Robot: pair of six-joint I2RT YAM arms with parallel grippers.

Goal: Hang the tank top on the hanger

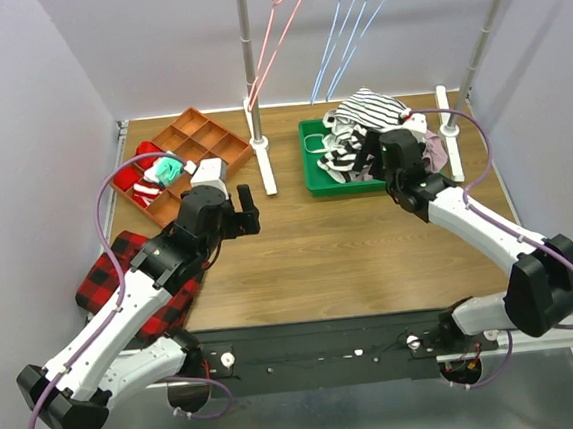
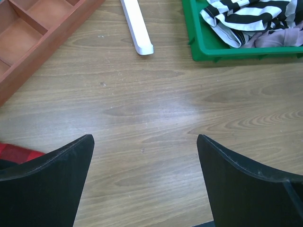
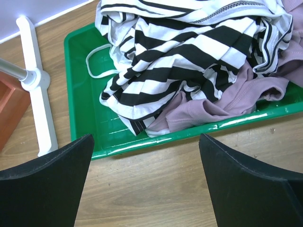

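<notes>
My right gripper will close on the tank top's near edge [image 1: 356, 120] [image 3: 163, 13], by the end of its stitched seam toward the thin white strap.
The pink-red wire hanger [image 1: 277, 37] hangs from the rack rail at the back, left of centre. A heap of clothes lies in the green tray [image 1: 311, 159]. The tank top [image 3: 199, 10], white with thin dark stripes, lies at the far top of the heap, and a thin white strap [image 3: 96, 60] loops out to the left. It also shows in the top view [image 1: 369, 100]. My right gripper [image 1: 367, 159] is open and empty, at the tray's near edge; in its wrist view [image 3: 145, 138] it hovers over bare wood. My left gripper [image 1: 242, 211] is open and empty over the table [image 2: 144, 138].
A bold black-and-white striped garment [image 3: 189, 56] and a mauve garment [image 3: 213, 106] fill the tray's near part. Two light blue hangers [image 1: 351, 28] hang right of the pink one. The rack's white feet [image 1: 263, 164] flank the tray. An orange compartment box [image 1: 195, 142] and plaid cloth [image 1: 132, 278] lie at the left.
</notes>
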